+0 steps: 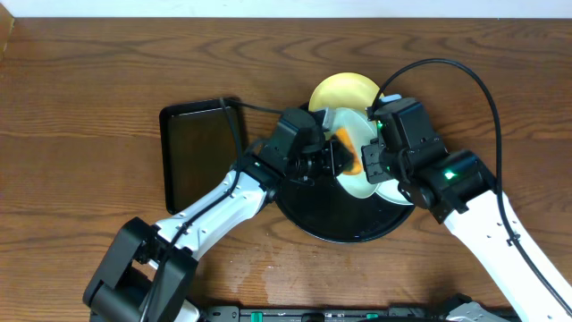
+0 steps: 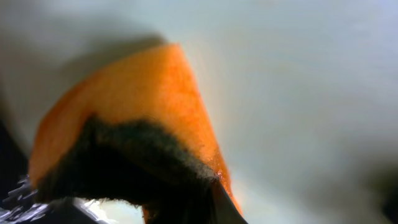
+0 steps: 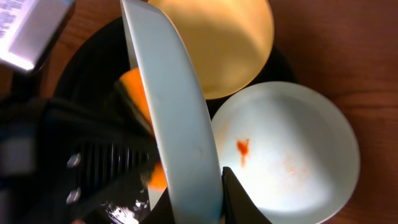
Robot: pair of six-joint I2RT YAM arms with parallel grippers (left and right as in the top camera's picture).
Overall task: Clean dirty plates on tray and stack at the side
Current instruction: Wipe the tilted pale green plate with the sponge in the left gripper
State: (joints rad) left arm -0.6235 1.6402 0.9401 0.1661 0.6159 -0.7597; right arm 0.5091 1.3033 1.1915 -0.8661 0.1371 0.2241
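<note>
Next, my left gripper releases the orange sponge inside the rectangular black tray [image 1: 218,164], nearer the side facing the round tray.
My right gripper [image 3: 198,202] is shut on the rim of a mint-white plate [image 3: 177,118] and holds it on edge above the round black tray [image 1: 331,224]. My left gripper [image 1: 332,159] is shut on an orange sponge [image 2: 143,106] with a dark scrub side and presses it against that plate's face [image 2: 298,74]. A second mint-white plate [image 3: 292,155] with an orange smear lies flat on the tray. The pale yellow plate [image 3: 217,43] lies at the tray's far edge; it also shows in the overhead view [image 1: 344,89].
A smaller rectangular black tray [image 1: 198,148] lies on the wooden table left of the round tray. The left arm reaches across from the lower left, the right arm from the lower right.
</note>
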